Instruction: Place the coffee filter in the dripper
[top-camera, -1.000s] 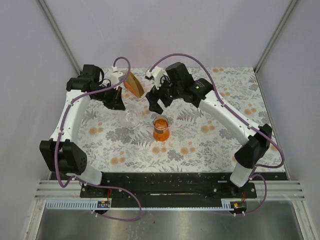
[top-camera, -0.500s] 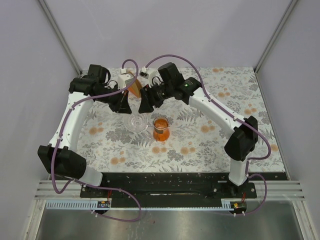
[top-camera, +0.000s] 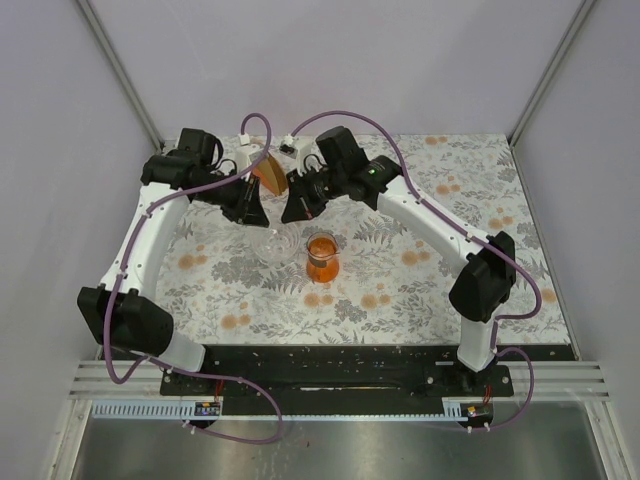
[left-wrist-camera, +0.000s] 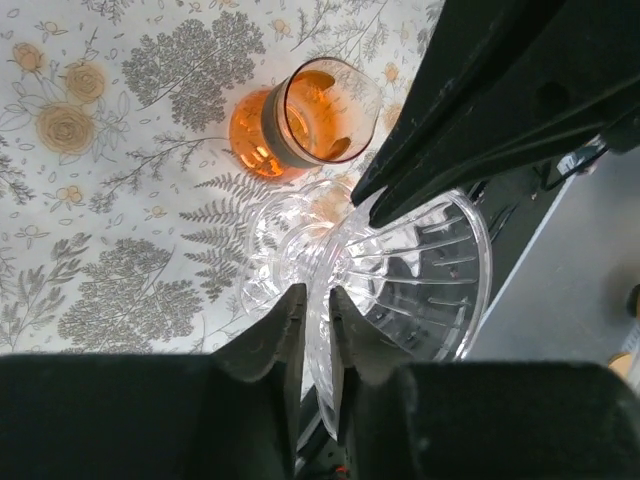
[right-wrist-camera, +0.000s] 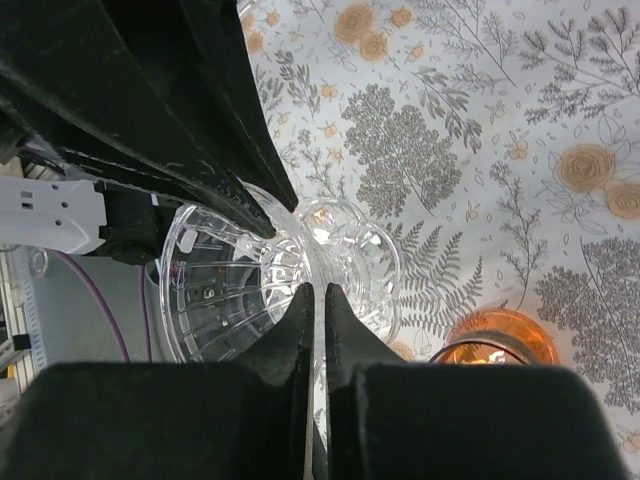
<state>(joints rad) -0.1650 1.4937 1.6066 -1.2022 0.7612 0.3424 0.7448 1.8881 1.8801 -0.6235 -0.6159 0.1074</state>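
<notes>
The orange glass vessel has an open top. I should use my right gripper to put the dripper down on the open top of the orange glass vessel (top-camera: 322, 245) (right-wrist-camera: 486, 355).
The dripper (top-camera: 276, 240) is a clear ribbed cone, held upright well above the table between both grippers. My right gripper (right-wrist-camera: 312, 292) is shut on its thin wall (right-wrist-camera: 240, 270). My left gripper (left-wrist-camera: 317, 295) straddles the opposite side of the dripper's rim (left-wrist-camera: 420, 260), its jaws a narrow gap apart around the plastic. In the top view the left gripper (top-camera: 260, 218) and right gripper (top-camera: 291, 215) meet over the cone. The coffee filter is out of view as a single sheet.
A small orange glass vessel (top-camera: 321, 257) stands upright just right of the dripper, close to both grippers. A thick bundle of brown filters in an orange holder (top-camera: 268, 172) stands behind the grippers. The floral table cloth (top-camera: 420, 280) lies under everything.
The right gripper came in from the right and shut on the dripper's wall. The left gripper carried the dripper to the right, and its jaws have now eased slightly apart.
</notes>
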